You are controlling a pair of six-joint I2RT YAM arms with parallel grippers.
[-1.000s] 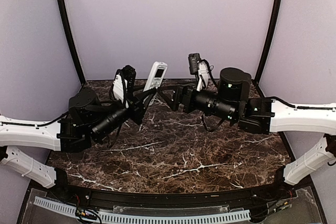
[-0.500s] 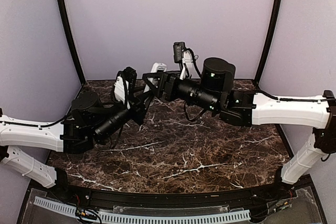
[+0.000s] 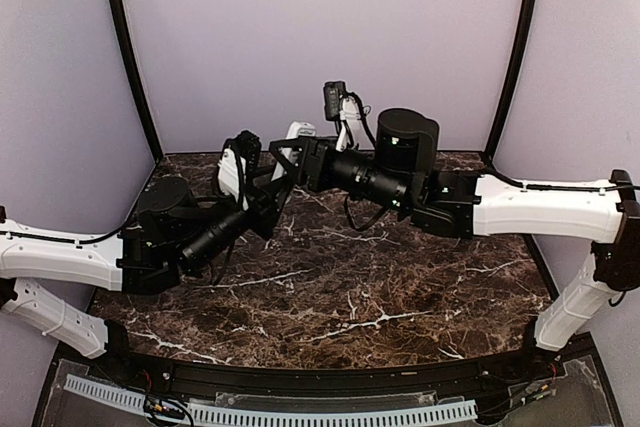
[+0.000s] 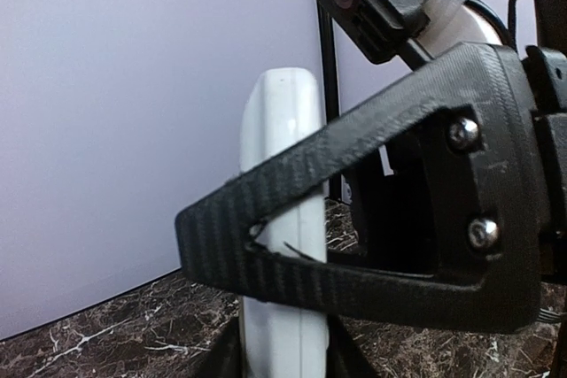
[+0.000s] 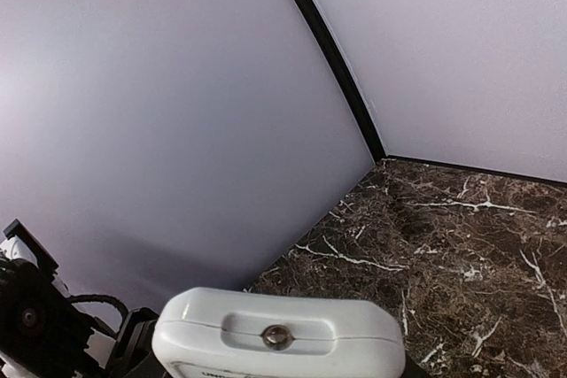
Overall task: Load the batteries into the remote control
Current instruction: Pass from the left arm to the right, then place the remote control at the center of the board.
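I need to use my right gripper to set the remote control down and release it on the marbled table [image 3: 398, 277] behind the branching white vein near the front.
The remote control [image 3: 298, 131] is a slim white handset held upright above the back of the table, with my left gripper [image 3: 271, 183] shut on its lower end. In the left wrist view the remote control [image 4: 282, 130] rises between my left gripper's [image 4: 283, 358] dark fingers, and a black finger [image 4: 354, 210] of the right gripper crosses in front of it. My right gripper [image 3: 287, 159] is around the upper part of the handset. The right wrist view shows only the remote's rounded top end [image 5: 279, 338] low in the frame, so I cannot see whether those jaws touch it. The batteries are out of view.
The dark marbled table [image 3: 330, 287] lies below both arms. Lilac walls with black corner posts [image 3: 130, 57] close in the back and sides. The right wrist's camera [image 3: 335, 102] and its cables stick up above the grippers.
The right arm has swung left and its gripper has come around the remote's upper part, its jaws narrowing. The left arm has held the remote nearly still.
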